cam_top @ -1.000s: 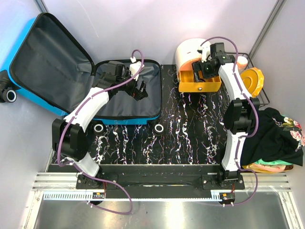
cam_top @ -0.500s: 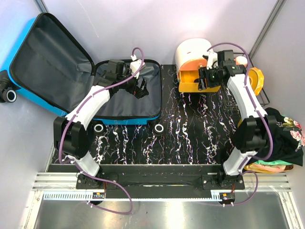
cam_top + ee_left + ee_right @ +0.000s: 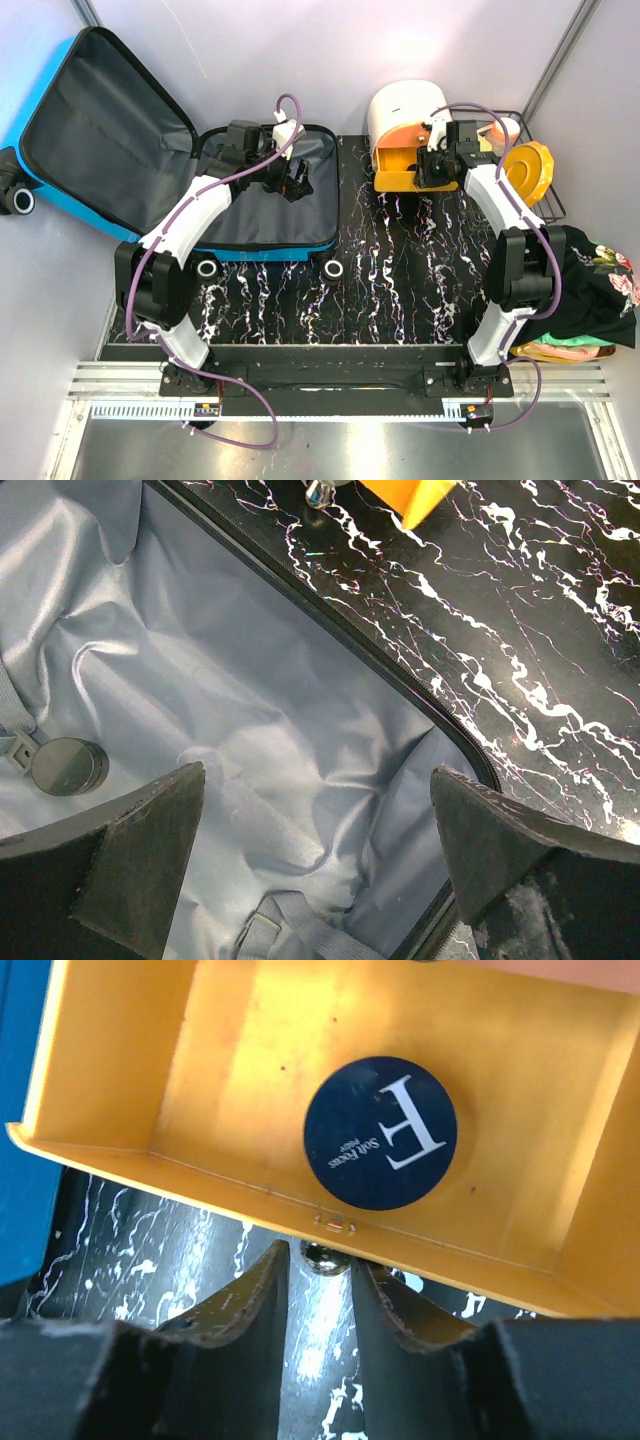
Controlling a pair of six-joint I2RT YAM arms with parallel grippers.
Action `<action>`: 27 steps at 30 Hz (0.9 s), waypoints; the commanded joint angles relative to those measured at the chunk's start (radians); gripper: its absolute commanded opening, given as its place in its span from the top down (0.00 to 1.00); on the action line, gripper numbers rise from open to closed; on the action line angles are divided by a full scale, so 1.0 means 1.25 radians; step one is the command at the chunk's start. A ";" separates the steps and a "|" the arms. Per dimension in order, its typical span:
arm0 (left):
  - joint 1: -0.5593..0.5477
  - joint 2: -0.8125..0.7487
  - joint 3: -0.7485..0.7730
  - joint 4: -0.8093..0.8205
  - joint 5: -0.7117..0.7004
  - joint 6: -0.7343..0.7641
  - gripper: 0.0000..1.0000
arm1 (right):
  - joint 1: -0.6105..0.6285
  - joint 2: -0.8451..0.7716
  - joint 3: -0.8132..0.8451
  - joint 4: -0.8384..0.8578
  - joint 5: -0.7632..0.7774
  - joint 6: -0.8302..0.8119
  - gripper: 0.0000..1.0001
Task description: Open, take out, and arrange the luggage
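The round dark tin [image 3: 272, 187] [image 3: 68, 766] is lying beside the strap's buckle on the luggage's grey lining. My left gripper needs to close on the sides of that tin.
The luggage [image 3: 100, 130] lies open at the left, blue shell outside, lid propped up at the back left. Its grey lining [image 3: 250, 710] is almost bare. A small round dark tin [image 3: 65, 765] and straps lie on it. My left gripper [image 3: 290, 180] [image 3: 318, 780] hangs wide open over the lining, holding nothing. My right gripper [image 3: 432, 170] [image 3: 318, 1255] is at the front of the pulled-out orange drawer [image 3: 250, 1070]. Its jaws are narrow on either side of the silver knob [image 3: 325, 1257], with a small gap at the left finger. A dark blue round tin [image 3: 380, 1132] sits in the drawer.
The white round drawer box [image 3: 405, 105] stands behind the drawer. A wire rack [image 3: 548, 205] with a yellow basin [image 3: 530, 170] is at the back right. Dark clothes [image 3: 590, 285] are heaped at the right edge. The suitcase wheels [image 3: 333, 268] face the marbled black tabletop [image 3: 400, 270].
My right gripper has come from above the drawer to its front, and its jaws have narrowed around the knob. The left gripper has shifted only slightly over the lining.
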 commanded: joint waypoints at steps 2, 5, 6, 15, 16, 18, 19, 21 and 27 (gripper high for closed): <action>0.006 -0.017 0.037 0.010 -0.005 0.009 0.01 | 0.004 0.050 0.054 0.210 0.052 0.041 0.65; 0.004 -0.016 0.037 -0.001 -0.012 0.011 0.01 | 0.004 0.084 0.064 0.282 0.057 0.044 0.65; 0.004 -0.017 0.039 -0.002 -0.014 0.010 0.01 | 0.002 0.104 0.071 0.295 0.061 0.047 0.65; 0.006 -0.007 0.056 -0.012 -0.015 0.007 0.01 | 0.001 0.119 0.001 0.589 0.060 0.095 0.58; 0.006 -0.007 0.064 -0.015 -0.014 0.005 0.01 | -0.001 0.112 -0.006 0.606 0.053 0.097 0.57; 0.006 -0.002 0.080 -0.027 -0.007 0.007 0.01 | -0.002 0.078 -0.024 0.601 0.033 0.101 0.57; 0.004 -0.002 0.084 -0.030 -0.006 0.008 0.01 | -0.015 0.062 -0.036 0.600 -0.006 0.130 0.57; 0.004 -0.006 0.088 -0.031 0.000 0.009 0.01 | -0.029 0.015 -0.065 0.587 -0.044 0.169 0.52; 0.006 0.000 0.093 -0.030 0.007 0.010 0.01 | -0.065 -0.012 -0.031 0.482 -0.087 0.238 0.36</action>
